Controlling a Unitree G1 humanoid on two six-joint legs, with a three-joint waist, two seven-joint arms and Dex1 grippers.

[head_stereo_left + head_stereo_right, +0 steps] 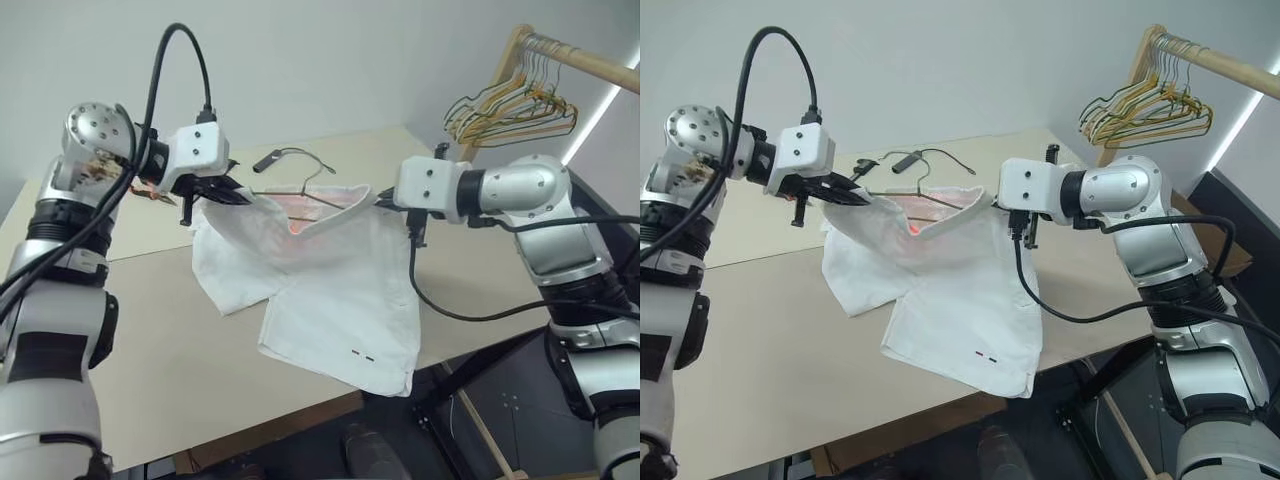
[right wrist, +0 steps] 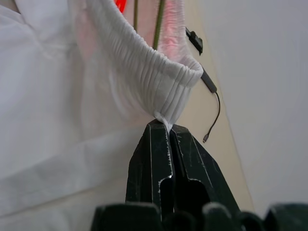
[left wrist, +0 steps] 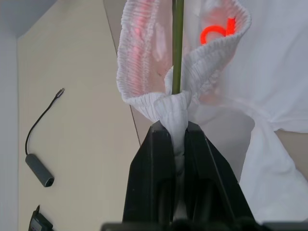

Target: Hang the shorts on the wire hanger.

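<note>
My right gripper pinches just a thin fold at the end of the waistband. Next, I open it and grip the gathered cloth (image 2: 162, 95) deeper before I carry the shorts.
The white shorts (image 1: 330, 290) hang spread between my two grippers, with the legs draping down onto the table (image 1: 150, 350). My left gripper (image 1: 240, 197) is shut on one end of the gathered waistband (image 3: 168, 103). My right gripper (image 1: 383, 202) is shut on the other end (image 2: 166, 103). The wire hanger (image 1: 318, 198) sits inside the open waistband, and its small hook (image 1: 305, 156) pokes out behind. Its thin olive wire (image 3: 177, 48) runs through the waistband just ahead of the left fingers. Two small dark marks (image 1: 364, 355) show near one hem.
A wooden rack (image 1: 590, 62) at the back right carries a bunch of tan, yellow and green hangers (image 1: 510, 112). A black adapter with a thin cable (image 1: 266, 160) lies on the table behind the shorts. The table's front edge (image 1: 250, 430) runs below the shorts.
</note>
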